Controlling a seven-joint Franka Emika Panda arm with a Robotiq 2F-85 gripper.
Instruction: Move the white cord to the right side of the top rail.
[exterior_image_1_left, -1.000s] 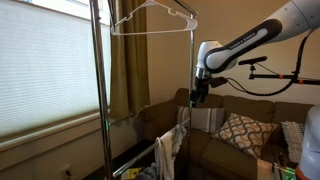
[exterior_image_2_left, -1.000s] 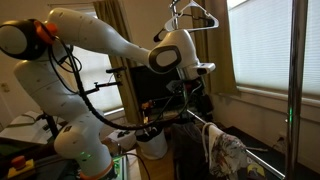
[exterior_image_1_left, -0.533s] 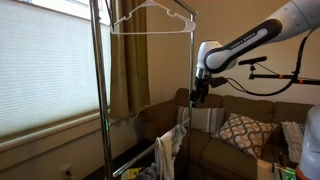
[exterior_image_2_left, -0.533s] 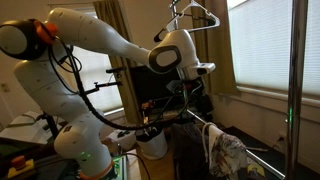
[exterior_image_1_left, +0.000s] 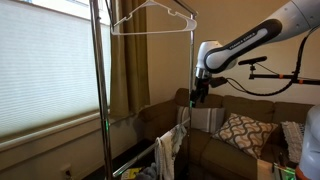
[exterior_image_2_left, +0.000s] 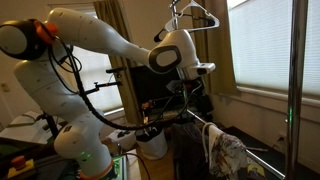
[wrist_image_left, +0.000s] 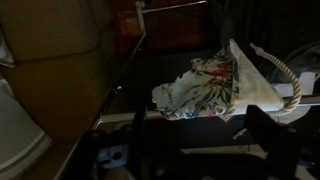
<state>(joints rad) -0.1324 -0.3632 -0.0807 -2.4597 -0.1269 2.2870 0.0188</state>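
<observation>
My gripper should grab the top of the white cord's loop (exterior_image_1_left: 157, 142) (wrist_image_left: 294, 100), where it crosses the lower bar next to the floral cloth.
My gripper (exterior_image_1_left: 200, 97) hangs open and empty beside the rack's upright pole (exterior_image_1_left: 190, 70), well above the lower crossbar; it also shows in an exterior view (exterior_image_2_left: 190, 86). In the wrist view my dark jaws (wrist_image_left: 195, 150) are apart with nothing between them. Below them a floral cloth (wrist_image_left: 200, 85) drapes over the lower bar, and a thin white cord (wrist_image_left: 287, 66) loops at its right edge. A white plastic hanger (exterior_image_1_left: 150, 20) hangs at the top of the rack. The top rail lies at or above the frame edge and is not clearly seen.
A brown sofa (exterior_image_1_left: 235, 125) with a patterned cushion stands behind the rack. A window with blinds (exterior_image_1_left: 45, 70) fills one side. The second upright pole (exterior_image_1_left: 100, 90) stands near the window. The robot's base and cables (exterior_image_2_left: 80, 140) are beside the rack.
</observation>
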